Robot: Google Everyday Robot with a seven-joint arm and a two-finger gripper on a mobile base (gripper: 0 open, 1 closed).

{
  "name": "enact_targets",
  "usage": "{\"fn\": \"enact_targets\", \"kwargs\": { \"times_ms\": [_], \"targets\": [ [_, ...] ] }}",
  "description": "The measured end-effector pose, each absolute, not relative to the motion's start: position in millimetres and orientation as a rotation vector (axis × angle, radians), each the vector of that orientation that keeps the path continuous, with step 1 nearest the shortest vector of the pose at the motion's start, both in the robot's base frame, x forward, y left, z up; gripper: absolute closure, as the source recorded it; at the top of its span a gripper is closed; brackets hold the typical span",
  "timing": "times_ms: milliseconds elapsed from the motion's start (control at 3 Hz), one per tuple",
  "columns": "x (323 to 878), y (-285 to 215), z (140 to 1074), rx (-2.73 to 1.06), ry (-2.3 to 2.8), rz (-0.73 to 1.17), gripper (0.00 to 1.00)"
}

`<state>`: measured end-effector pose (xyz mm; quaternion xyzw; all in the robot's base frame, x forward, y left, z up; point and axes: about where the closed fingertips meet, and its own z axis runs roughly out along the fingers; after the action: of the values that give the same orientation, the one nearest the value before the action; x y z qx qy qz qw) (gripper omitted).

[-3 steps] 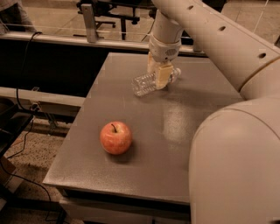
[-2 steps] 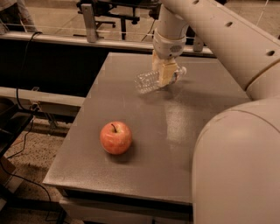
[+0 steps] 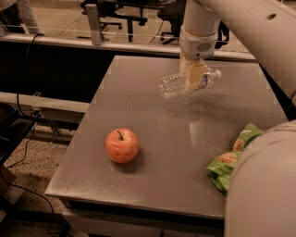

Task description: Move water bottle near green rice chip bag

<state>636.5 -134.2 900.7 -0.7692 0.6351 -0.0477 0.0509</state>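
The robot's gripper should release the water bottle on the grey table (image 3: 212,127) behind the green rice chip bag.
The water bottle (image 3: 173,85) is clear and ribbed, lying sideways with its cap end (image 3: 215,74) to the right. My gripper (image 3: 194,77) is shut on the water bottle near its neck and holds it lifted above the far half of the grey table (image 3: 152,134). The green rice chip bag (image 3: 230,158) lies at the table's right side near the front, partly hidden behind my arm. The bottle is well behind the bag and apart from it.
A red apple (image 3: 122,145) sits on the table's front left part. My white arm (image 3: 263,185) fills the lower right and blocks that corner. Office chairs (image 3: 125,11) and a rail stand behind the table. Cables (image 3: 23,106) run on the floor at left.
The gripper has carried the water bottle up off the table and a little to the right. The green bag has come into view at the right.
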Motion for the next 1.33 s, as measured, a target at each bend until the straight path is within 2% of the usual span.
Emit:
{"fn": "enact_targets", "kwargs": {
  "times_ms": [667,1333],
  "targets": [
    [574.4,-171.6,907.4,-2.272,2.082,-0.11,1.0],
    [527.9,-184.8,896.4,-2.285,2.134,-0.033,1.0]
  ]
}}
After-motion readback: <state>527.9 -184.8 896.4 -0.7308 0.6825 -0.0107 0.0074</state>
